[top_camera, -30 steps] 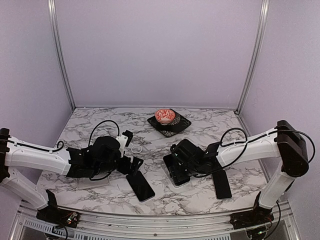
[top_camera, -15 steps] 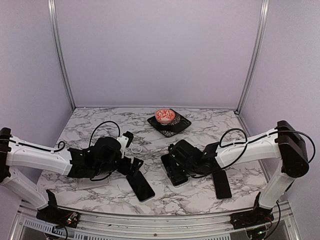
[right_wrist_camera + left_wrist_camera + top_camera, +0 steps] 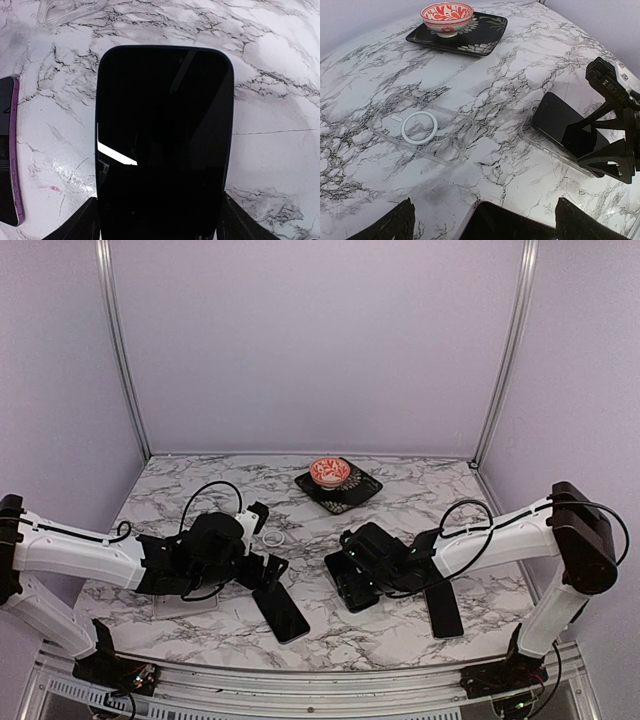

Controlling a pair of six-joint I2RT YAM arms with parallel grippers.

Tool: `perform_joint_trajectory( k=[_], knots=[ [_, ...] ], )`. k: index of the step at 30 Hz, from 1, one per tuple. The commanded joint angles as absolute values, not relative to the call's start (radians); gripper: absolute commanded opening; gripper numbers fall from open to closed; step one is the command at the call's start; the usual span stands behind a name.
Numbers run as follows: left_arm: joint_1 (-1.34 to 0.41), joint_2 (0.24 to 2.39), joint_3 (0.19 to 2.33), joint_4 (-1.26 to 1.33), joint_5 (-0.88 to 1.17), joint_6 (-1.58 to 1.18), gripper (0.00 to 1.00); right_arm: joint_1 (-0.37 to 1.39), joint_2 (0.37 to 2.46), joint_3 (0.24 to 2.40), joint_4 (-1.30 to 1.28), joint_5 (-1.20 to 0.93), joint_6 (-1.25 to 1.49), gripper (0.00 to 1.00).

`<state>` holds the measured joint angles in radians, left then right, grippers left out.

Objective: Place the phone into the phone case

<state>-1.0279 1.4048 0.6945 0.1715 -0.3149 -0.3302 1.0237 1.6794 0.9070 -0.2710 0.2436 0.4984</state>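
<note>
Next, my right gripper lets go of the black phone on the clear case (image 3: 356, 587) (image 3: 165, 170) between the purple-edged phone and the dark slab.
My right gripper (image 3: 350, 575) is shut on a black phone (image 3: 165, 130), its fingers (image 3: 82, 222) against both long sides. In the left wrist view this phone (image 3: 565, 127) lies tilted on a clear case (image 3: 547, 149) on the marble. A second clear case with a white ring (image 3: 420, 134) lies flat to the left; it also shows in the top view (image 3: 272, 537). My left gripper (image 3: 262, 575) is open, its fingers (image 3: 395, 225) wide apart over the end of a purple-edged phone (image 3: 515, 225), also seen in the top view (image 3: 281, 613).
A red patterned bowl (image 3: 329, 472) stands on a black square plate (image 3: 352, 494) at the back. A dark flat slab (image 3: 443, 609) lies right of my right gripper. The purple-edged phone shows at the left of the right wrist view (image 3: 10, 150).
My right gripper has barely moved, with the black phone still in it. The left arm has barely moved.
</note>
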Motion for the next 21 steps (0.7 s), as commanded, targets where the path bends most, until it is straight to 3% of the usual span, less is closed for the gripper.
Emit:
perform_joint_trajectory(
  k=[1, 21],
  knots=[
    [-1.022, 1.428, 0.742, 0.144, -0.305, -0.313, 0.99, 1.015, 1.677, 0.957, -0.241, 0.268, 0.463, 0.39],
    [-1.022, 1.436, 0.733, 0.146, -0.304, -0.321, 0.99, 0.997, 1.634, 0.840, -0.103, 0.291, 0.444, 0.38]
  ],
)
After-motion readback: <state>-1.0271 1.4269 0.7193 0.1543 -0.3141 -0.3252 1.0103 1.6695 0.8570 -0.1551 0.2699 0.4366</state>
